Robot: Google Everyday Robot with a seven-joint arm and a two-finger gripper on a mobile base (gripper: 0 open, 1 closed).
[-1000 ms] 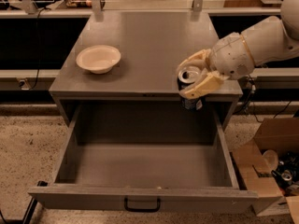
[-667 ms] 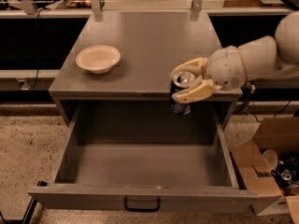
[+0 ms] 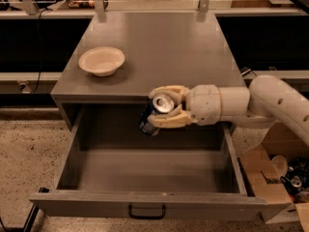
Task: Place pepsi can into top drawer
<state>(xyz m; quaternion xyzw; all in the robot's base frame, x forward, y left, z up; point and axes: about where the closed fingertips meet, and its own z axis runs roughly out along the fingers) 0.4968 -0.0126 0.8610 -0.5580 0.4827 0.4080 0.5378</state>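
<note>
My gripper has the pepsi can, now tilted over the open drawer's back part. It will let go of the can on the middle of the drawer's grey bottom (image 3: 142,165), straight behind the black handle.
The pepsi can (image 3: 153,114) is dark blue with a silver top and is tilted, held in my gripper (image 3: 165,106). The cream fingers (image 3: 169,121) close around the can's upper part. The can hangs over the back part of the open top drawer (image 3: 145,173), just in front of the cabinet top's front edge. The drawer is pulled fully out, grey inside, with a small black handle (image 3: 147,211) on its front panel. My arm reaches in from the right.
A cream bowl (image 3: 101,61) sits on the cabinet top (image 3: 159,42) at the left. A cardboard box (image 3: 277,178) with clutter stands on the floor at the right of the drawer. Shelving runs along the back.
My gripper has carried the can left and downward, from above the cabinet's front right edge to over the open drawer. The can is now more tilted.
</note>
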